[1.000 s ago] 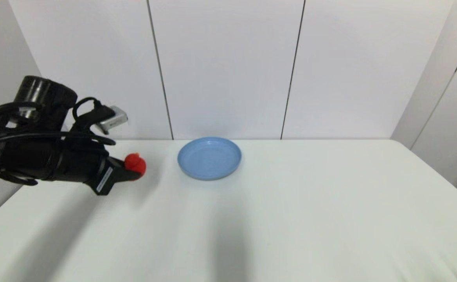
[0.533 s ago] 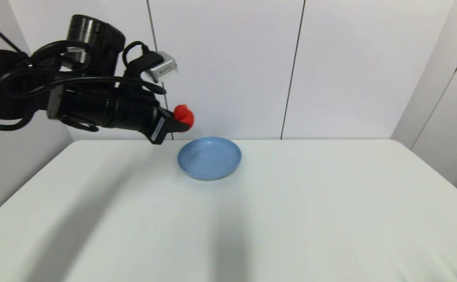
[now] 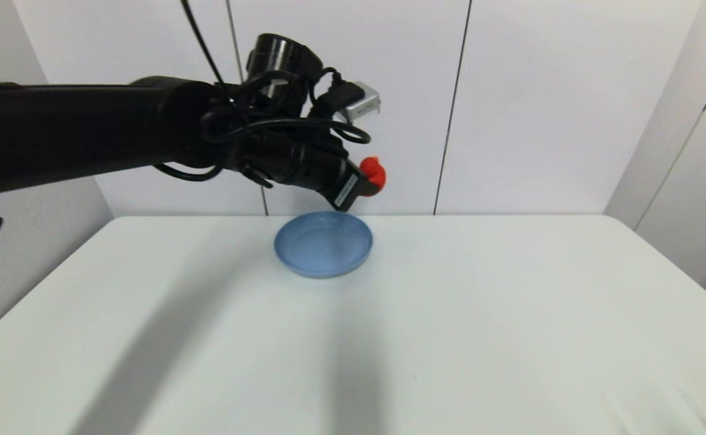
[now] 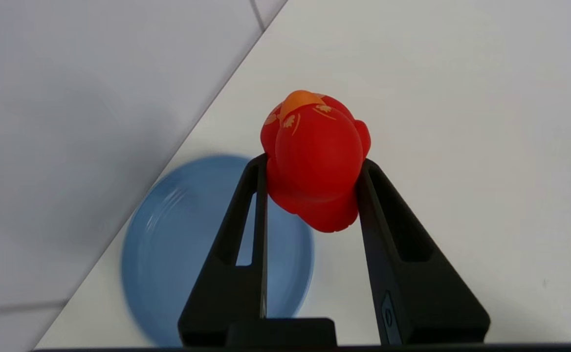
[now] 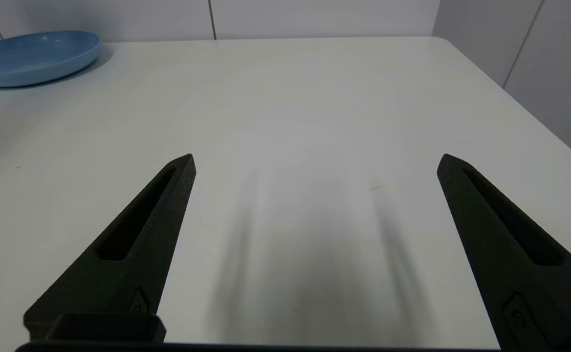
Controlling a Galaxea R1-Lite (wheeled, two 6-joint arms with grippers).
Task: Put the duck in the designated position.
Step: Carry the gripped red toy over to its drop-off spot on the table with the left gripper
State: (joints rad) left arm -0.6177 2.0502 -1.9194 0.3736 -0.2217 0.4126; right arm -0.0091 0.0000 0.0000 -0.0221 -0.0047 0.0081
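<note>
Next, my left gripper lets go of the red duck on the bare white table point(image 3: 408, 254) point(image 4: 313, 125) next to the blue plate.
The small red duck point(image 3: 374, 174) hangs in the air, clamped between the two black fingers of my left gripper point(image 3: 370, 181). It floats above the far right rim of the blue plate point(image 3: 323, 243), which lies at the back of the white table. The left wrist view shows the duck point(image 4: 316, 161) from behind, its orange beak pointing away, with my left gripper point(image 4: 312, 168) shut on its body and the plate point(image 4: 178, 234) below and to one side. My right gripper point(image 5: 315, 161) is open over bare table, out of the head view.
The white table point(image 3: 450, 314) ends at a white panelled wall point(image 3: 353, 90) just behind the plate. In the right wrist view the plate point(image 5: 31, 56) lies far off near the wall. The table's right corner point(image 5: 442, 41) shows there too.
My left arm has lifted the duck off the table's left side and carried it up and to the right, from beside the plate to above its far right rim.
</note>
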